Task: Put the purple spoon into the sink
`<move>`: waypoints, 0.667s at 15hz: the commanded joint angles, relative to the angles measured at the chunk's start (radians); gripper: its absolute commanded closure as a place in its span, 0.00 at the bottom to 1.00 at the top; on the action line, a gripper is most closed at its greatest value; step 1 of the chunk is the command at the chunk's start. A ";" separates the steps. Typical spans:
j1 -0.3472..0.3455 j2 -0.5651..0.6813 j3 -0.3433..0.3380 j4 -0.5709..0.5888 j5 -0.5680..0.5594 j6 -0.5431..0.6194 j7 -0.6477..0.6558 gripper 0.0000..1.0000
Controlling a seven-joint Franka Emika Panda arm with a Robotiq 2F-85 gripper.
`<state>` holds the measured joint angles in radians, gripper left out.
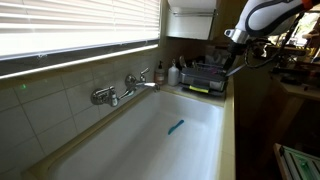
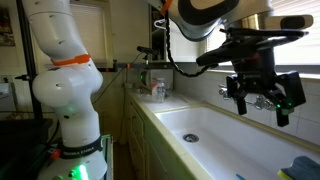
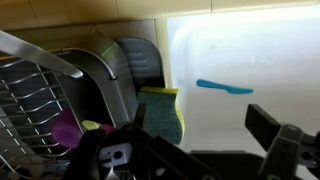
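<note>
The purple spoon's upper end [image 1: 221, 66] [image 3: 107, 128], beside the green spoon in the dish rack, is the next spot my gripper should go to and close on.
A purple cup [image 3: 65, 131] lies in the dark dish rack [image 3: 40, 100] in the wrist view, partly hidden by the wires. The rack also shows in one exterior view. The sink [image 1: 150, 140] is a long white basin and also shows in an exterior view [image 2: 215, 135] and in the wrist view [image 3: 250, 50]. My gripper [image 3: 190, 150] is open and empty. It hangs above the sink's end near the rack in both exterior views [image 1: 234, 55] [image 2: 262, 103], apart from the spoon.
A slim blue utensil [image 3: 225, 88] lies on the sink's floor [image 1: 176, 127]. A teal and yellow sponge [image 3: 162, 115] sits on the rim between rack and basin. A chrome faucet [image 1: 125, 88] stands on the tiled side. Bottles [image 1: 165, 73] stand by the rack [image 1: 207, 76].
</note>
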<state>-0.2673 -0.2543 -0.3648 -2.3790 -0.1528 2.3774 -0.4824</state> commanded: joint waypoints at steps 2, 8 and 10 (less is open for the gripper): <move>-0.013 0.035 -0.014 0.022 0.003 0.047 0.008 0.00; -0.015 0.109 -0.078 0.082 0.074 0.146 -0.073 0.00; -0.012 0.142 -0.091 0.104 0.114 0.168 -0.114 0.00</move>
<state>-0.2828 -0.1801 -0.4348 -2.3195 -0.1082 2.5063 -0.5224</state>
